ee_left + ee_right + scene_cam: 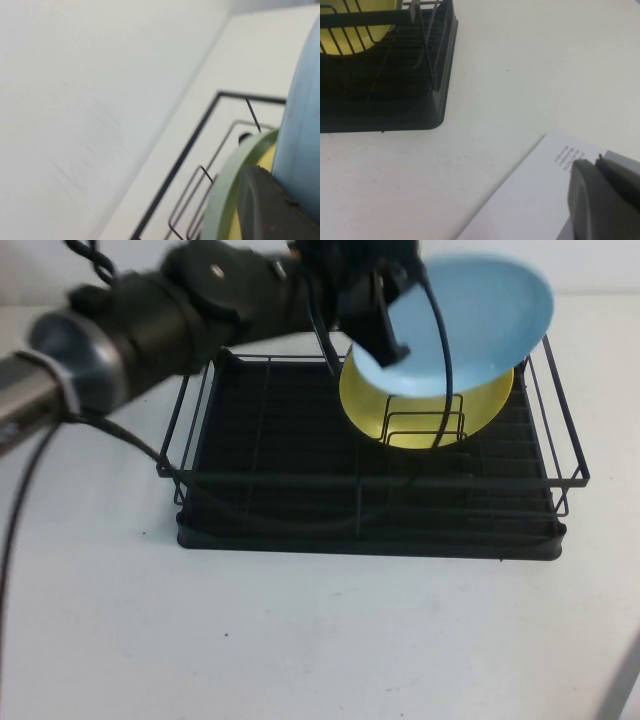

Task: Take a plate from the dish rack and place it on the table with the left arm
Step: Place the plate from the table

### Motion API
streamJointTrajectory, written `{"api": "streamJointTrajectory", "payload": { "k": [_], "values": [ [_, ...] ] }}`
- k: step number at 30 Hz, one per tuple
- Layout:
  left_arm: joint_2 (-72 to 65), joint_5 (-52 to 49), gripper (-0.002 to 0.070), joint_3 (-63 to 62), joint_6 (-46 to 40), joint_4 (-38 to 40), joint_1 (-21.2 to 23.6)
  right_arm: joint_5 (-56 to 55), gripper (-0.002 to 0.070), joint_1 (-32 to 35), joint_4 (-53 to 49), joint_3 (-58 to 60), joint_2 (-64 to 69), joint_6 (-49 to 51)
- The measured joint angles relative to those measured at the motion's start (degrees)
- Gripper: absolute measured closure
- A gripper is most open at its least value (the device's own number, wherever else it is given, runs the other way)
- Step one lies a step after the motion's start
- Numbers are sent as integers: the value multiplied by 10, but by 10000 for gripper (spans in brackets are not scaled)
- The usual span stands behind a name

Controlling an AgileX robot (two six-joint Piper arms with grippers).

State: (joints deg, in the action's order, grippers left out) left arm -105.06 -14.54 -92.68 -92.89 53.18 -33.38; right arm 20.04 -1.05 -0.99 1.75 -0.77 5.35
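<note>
The left gripper needs to release the light blue plate on the white table (343,644) close in front of the black dish rack. The plate is now tilted above the rack's back.
My left gripper (388,340) is shut on the lower left rim of the light blue plate (470,320) and holds it tilted in the air above the back of the black dish rack (370,480). In the left wrist view one dark finger (272,210) presses on the blue plate (302,125). A yellow plate (430,410) stands upright in the rack's wire dividers, just under the blue plate. My right gripper (602,197) is shut and empty, low over a white sheet, to the right of the rack.
A pale green plate rim (225,190) shows beside the yellow plate (265,160) in the left wrist view. A white printed sheet (530,200) lies on the white table (300,640) near the rack's corner (437,107). The left arm's black cable (60,440) trails over the table's left side.
</note>
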Motion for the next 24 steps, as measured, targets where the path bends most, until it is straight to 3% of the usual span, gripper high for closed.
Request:
{"api": "streamJointTrajectory", "payload": {
  "k": [6,9,13,15,19,24],
  "values": [
    [131,-71,626,0,128,-5,1,0,694,0,0,0,0,0],
    [189,-188,626,-2,269,-29,17,0,694,0,0,0,0,0],
    [220,-419,626,1,452,-63,73,0,694,0,0,0,0,0],
    [220,-500,626,38,476,-66,94,0,694,0,0,0,0,0],
    [237,-540,626,194,472,-50,97,0,694,0,0,0,0,0],
    [268,-426,626,399,460,-32,97,0,694,0,0,0,0,0]
  ]
}}
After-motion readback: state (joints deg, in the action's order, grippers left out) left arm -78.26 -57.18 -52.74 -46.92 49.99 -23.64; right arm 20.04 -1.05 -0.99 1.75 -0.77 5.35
